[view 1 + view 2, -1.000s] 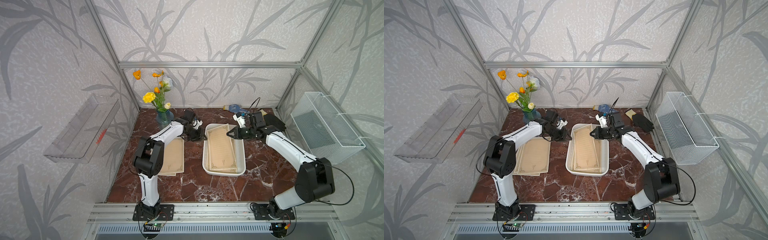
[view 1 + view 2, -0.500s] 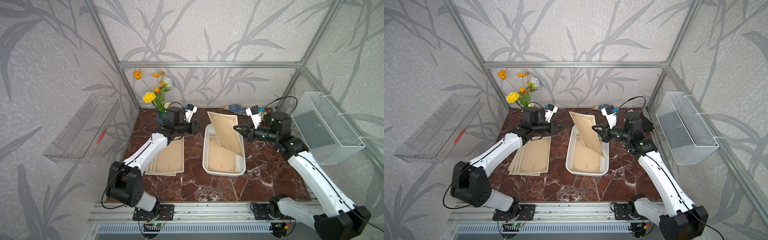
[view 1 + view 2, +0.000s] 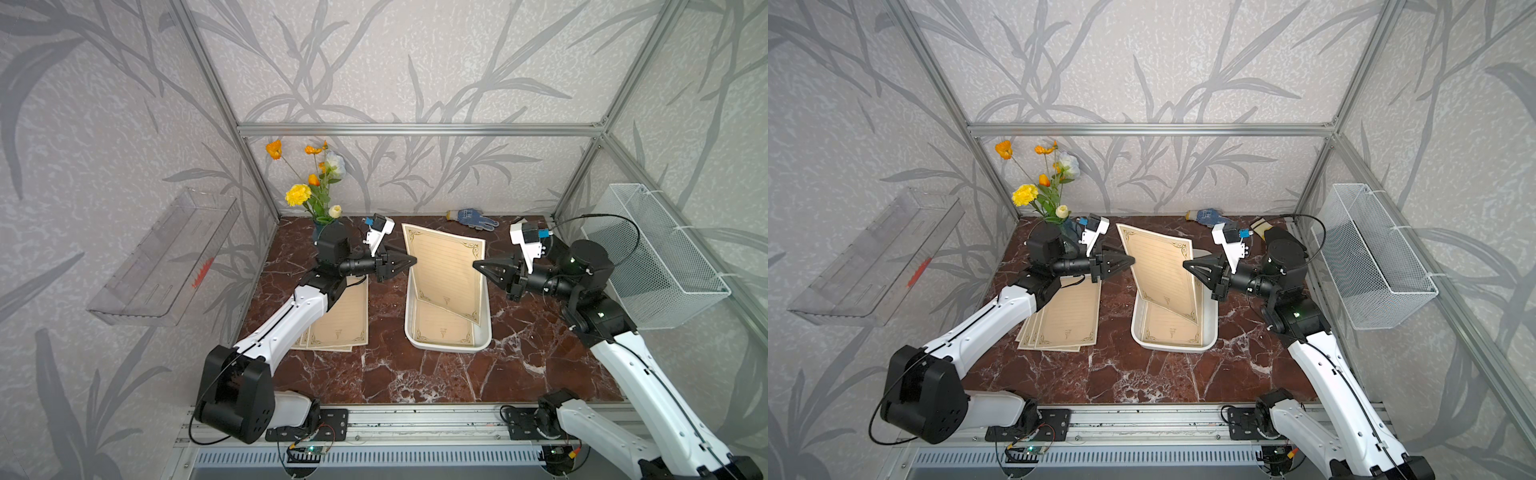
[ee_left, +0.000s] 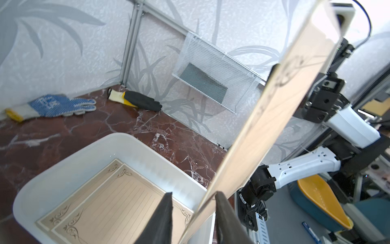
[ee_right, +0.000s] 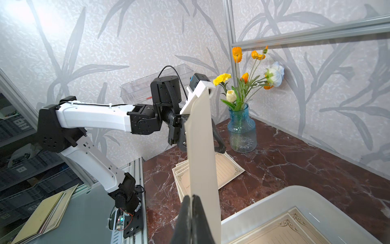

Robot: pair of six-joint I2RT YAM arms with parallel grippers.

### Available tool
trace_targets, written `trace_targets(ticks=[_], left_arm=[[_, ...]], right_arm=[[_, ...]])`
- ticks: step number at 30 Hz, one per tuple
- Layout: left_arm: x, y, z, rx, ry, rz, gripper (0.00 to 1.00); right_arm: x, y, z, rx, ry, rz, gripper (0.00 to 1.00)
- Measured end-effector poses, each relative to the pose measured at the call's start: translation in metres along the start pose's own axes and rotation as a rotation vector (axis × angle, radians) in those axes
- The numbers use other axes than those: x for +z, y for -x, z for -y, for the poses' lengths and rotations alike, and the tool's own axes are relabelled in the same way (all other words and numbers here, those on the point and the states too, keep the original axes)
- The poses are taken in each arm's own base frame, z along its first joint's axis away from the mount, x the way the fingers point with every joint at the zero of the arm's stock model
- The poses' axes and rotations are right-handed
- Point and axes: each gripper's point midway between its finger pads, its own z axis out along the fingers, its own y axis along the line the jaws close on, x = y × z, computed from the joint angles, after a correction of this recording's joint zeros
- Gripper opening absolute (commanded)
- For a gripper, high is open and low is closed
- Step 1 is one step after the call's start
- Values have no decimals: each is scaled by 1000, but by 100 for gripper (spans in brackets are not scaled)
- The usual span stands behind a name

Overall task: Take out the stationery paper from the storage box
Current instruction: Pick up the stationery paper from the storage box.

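Note:
Next, my right gripper grabs the sheet's edge nearer the middle (image 3: 479, 288) before it carries the sheet to the pile, because it now holds the sheet near its upper corner.
One tan sheet of stationery paper (image 3: 446, 274) (image 3: 1163, 270) stands nearly upright above the white storage box (image 3: 446, 348) (image 3: 1171, 347). My right gripper (image 3: 478, 264) (image 5: 192, 197) is shut on its right edge. My left gripper (image 3: 411, 262) (image 4: 194, 193) reaches the opposite edge with its jaws apart. In the left wrist view the sheet (image 4: 274, 118) runs between the two fingers and lies against one of them. More sheets (image 4: 118, 202) lie flat in the box. A fanned pile of sheets (image 3: 340, 320) (image 5: 228, 169) rests on the table left of the box.
A blue glass vase of flowers (image 5: 241, 131) stands at the back left, just behind the left arm. A blue glove (image 3: 473, 217) and a black glove (image 4: 141, 101) lie along the back wall. A wire-mesh basket (image 3: 652, 257) hangs on the right wall and a clear shelf (image 3: 166, 257) on the left.
My right gripper lifted one sheet up out of the box. The left gripper rose and moved right to the sheet's free edge, its jaws narrowing.

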Motion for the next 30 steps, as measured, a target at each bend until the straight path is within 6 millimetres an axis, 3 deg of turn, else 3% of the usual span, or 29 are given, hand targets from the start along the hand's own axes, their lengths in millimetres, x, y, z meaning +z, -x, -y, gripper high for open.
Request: trace_targets(ticks=[4,9,12,14,21,30], left_arm=[[-5,6,28,71,-81,7,0],[-16,10,56,150,-123,14,0],[-23,13,73,191,-130,18,0],[-28,16,83,214,-129,21,0],[-39,31,109,236,-133,27,0],[-47,31,133,227,-190,-16,0]], right_arm=[[-2,4,-6,-16,13,19,0],[-4,7,-7,-24,11,31,1],[-5,6,-7,-29,4,30,47],[-5,4,-6,-24,0,21,62],[-4,0,-9,-10,22,13,65],[7,-11,-9,31,96,-26,65]])
